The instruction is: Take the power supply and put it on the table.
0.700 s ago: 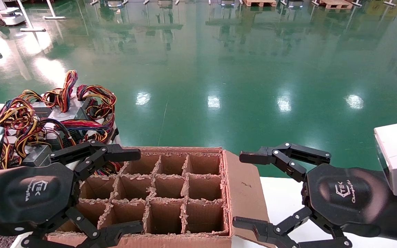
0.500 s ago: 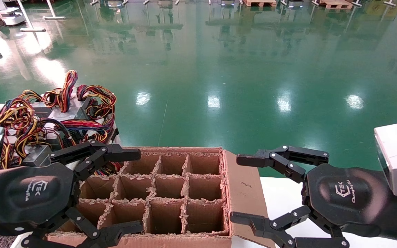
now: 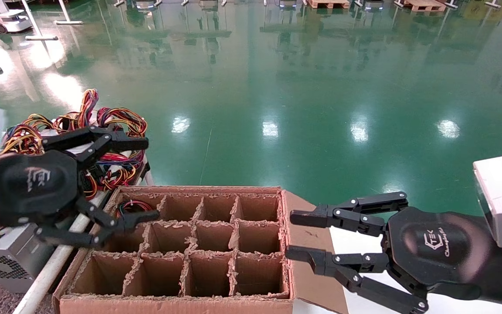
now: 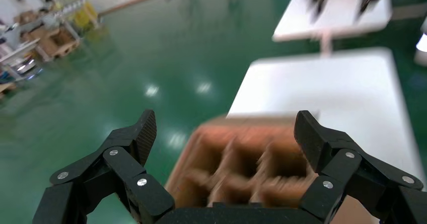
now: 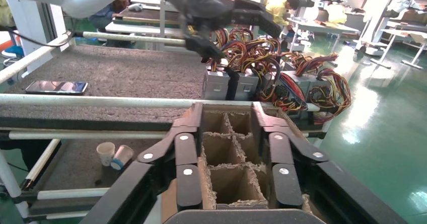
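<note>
I need to close my left gripper on the coloured wires [image 3: 134,204] of the power supply inside the far corner cell of the cardboard box, beside the packed power supplies.
Several grey power supplies [image 3: 103,126] with bundles of coloured wires stand packed together at the left, beyond the cardboard box; the right wrist view shows them too [image 5: 262,78]. Another power supply [image 3: 2,257] lies lower left. My left gripper [image 3: 150,179] hovers open and empty over the box's far-left corner, just in front of the wire bundles. In its own view the left gripper [image 4: 226,128] spans the box. The white table [image 3: 355,244] lies at the right, under my right gripper [image 3: 290,234]. That gripper is open and empty, with its fingers fairly close together.
A brown cardboard box [image 3: 312,244] with divider cells fills the middle; a power supply with wires sits in its far-left cell [image 3: 131,205]. A white pipe rail [image 3: 59,257] runs along its left side. A phone [image 5: 55,86] and paper cups [image 5: 113,156] lie on the grey shelving.
My left gripper has moved away from me and left, from the box's near-left corner to beside the power supplies. The right gripper's fingers have drawn closer together.
</note>
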{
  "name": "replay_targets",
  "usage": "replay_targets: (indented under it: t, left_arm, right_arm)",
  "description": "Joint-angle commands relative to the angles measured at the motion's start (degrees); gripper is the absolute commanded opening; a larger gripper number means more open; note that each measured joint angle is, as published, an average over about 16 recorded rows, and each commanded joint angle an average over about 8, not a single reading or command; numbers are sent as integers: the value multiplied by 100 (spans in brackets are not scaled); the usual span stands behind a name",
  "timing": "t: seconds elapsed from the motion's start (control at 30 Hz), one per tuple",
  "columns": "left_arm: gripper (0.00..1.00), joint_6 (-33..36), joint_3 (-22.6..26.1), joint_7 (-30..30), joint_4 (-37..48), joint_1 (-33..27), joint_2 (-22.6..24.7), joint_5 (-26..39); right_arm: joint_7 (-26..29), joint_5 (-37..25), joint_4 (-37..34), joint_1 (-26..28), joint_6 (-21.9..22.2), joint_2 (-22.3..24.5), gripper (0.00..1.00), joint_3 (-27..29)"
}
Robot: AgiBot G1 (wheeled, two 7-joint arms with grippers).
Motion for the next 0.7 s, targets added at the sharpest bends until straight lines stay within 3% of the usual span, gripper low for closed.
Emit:
replay_targets:
  t: [0.03, 0.3, 0.53, 0.7]
  left_arm:
    - [100, 120, 110, 110, 242, -394, 37, 365]
    - [100, 308, 1121, 1582, 1248, -1732, 570, 2155]
    - [100, 275, 1787, 2971, 2376, -2573, 1188, 3004]
    - [100, 276, 2194, 3916, 3101, -2965, 1609, 3449]
  right_arm:
    - [0, 0, 0, 0, 0, 0, 0, 0]
    - [0, 0, 0, 0, 0, 0, 0, 0]
    - [0, 0, 0, 0, 0, 0, 2, -1]
    - [0, 1, 0, 0, 0, 0, 65, -1]
